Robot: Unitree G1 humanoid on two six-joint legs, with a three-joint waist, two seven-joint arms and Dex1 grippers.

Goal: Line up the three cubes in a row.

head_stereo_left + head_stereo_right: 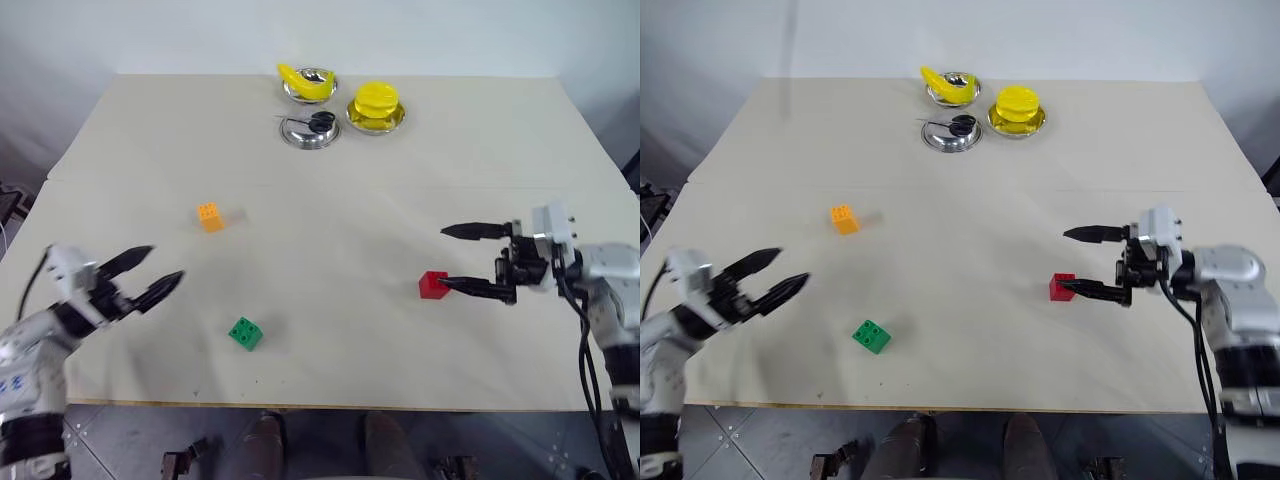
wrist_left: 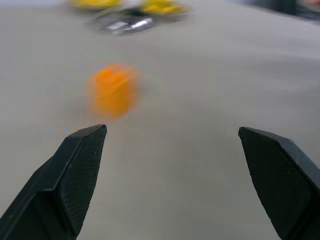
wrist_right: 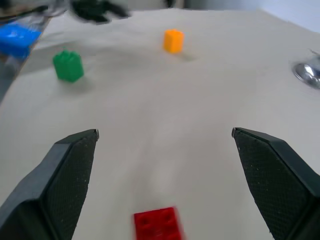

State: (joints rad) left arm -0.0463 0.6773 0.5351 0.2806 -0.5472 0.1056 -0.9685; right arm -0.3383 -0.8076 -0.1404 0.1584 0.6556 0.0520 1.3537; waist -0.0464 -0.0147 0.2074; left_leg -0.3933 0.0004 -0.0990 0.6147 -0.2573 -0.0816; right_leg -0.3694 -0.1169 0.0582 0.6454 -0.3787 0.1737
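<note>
Next, I should move my left gripper to the green cube near the front edge of the table and close it on the cube's opposite sides (image 1: 246, 336).
Three cubes lie apart on the beige table (image 1: 330, 170). The orange cube (image 1: 209, 216) sits left of the middle, the green cube (image 1: 245, 333) near the front edge, and the red cube (image 1: 433, 285) to the right. My right gripper (image 1: 442, 257) is open, pointing left, with its nearer fingertip just beside the red cube; the right wrist view shows the red cube (image 3: 157, 223) resting free on the table between the spread fingers. At the left, my left gripper (image 1: 165, 264) is open and empty, with the orange cube (image 2: 113, 90) ahead of it.
At the table's far side stand three steel bowls: one holds a yellow banana-like item (image 1: 308, 82), one a round yellow item (image 1: 376, 106), and one a small black thing (image 1: 308, 130). The table's front edge (image 1: 330, 405) runs just below the green cube.
</note>
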